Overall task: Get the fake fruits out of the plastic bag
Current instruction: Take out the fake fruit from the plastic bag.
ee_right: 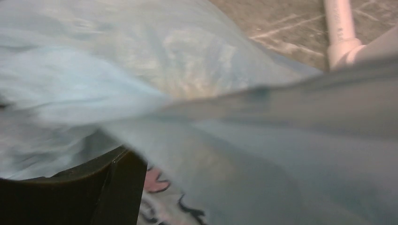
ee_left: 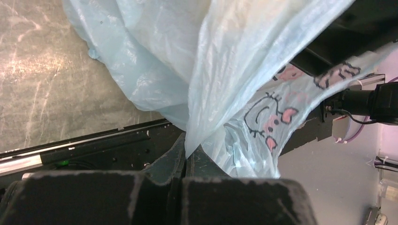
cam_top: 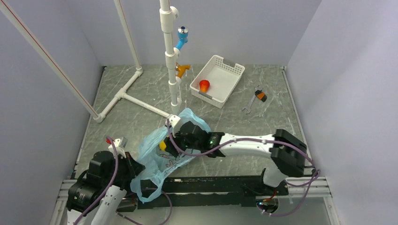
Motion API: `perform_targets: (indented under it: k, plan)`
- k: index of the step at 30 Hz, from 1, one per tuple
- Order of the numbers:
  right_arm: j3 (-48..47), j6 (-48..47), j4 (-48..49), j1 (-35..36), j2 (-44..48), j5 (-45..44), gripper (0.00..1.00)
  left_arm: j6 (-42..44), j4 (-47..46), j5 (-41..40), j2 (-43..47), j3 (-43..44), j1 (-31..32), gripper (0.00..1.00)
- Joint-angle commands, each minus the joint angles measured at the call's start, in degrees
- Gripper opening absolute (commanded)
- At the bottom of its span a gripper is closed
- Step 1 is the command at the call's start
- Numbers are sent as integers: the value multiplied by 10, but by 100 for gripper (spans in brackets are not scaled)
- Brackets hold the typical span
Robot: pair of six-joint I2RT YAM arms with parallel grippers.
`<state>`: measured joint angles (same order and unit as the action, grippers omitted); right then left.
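My right gripper is going to let go, and then the yellow-orange fruit, now by the bag's mouth, will rest in the white basket's near corner [cam_top: 221, 97].
The light-blue plastic bag [cam_top: 155, 157] with cartoon prints lies crumpled at the near left of the table. My left gripper [cam_top: 137, 169] is shut on a fold of the bag's near edge; in the left wrist view [ee_left: 187, 146] the film [ee_left: 225, 70] rises from between the closed jaws. My right gripper [cam_top: 174, 138] reaches into the bag's mouth from the right, next to a yellow-orange fruit [cam_top: 162, 145]. The right wrist view shows one dark finger [ee_right: 117, 187] and blurred bag film [ee_right: 197, 93], with a white pipe and part of the tabletop beyond. A red-orange fruit [cam_top: 204, 86] sits in the white basket [cam_top: 230, 70]. The grapes are hidden.
A white PVC pipe frame [cam_top: 171, 61] stands at the back middle, with a floor branch [cam_top: 123, 93] running left. A metal wrench [cam_top: 259, 96] lies right of the basket, next to a small orange-and-black object. A black rail [cam_top: 211, 185] runs along the near table edge.
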<state>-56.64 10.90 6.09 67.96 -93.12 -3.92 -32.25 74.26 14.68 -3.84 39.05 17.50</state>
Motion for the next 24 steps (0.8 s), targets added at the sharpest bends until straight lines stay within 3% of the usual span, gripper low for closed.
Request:
perform_targets:
  k: [1, 9, 12, 15, 24]
  plan:
    - [23, 45, 51, 0, 84, 115, 1, -8, -54, 10, -2, -16, 1, 0]
    - [18, 54, 54, 2, 80, 257, 0, -16, -180, 73, -30, -31, 1, 0]
    - [43, 80, 115, 2, 72, 316, 0, -15, -210, 78, -38, -26, 1, 0]
    - [18, 94, 101, 4, 33, 377, 0, -10, -202, 44, -40, -10, 1, 0]
    - [-16, 69, 68, 17, 84, 386, 0, -10, -131, -22, -47, -6, 1, 0]
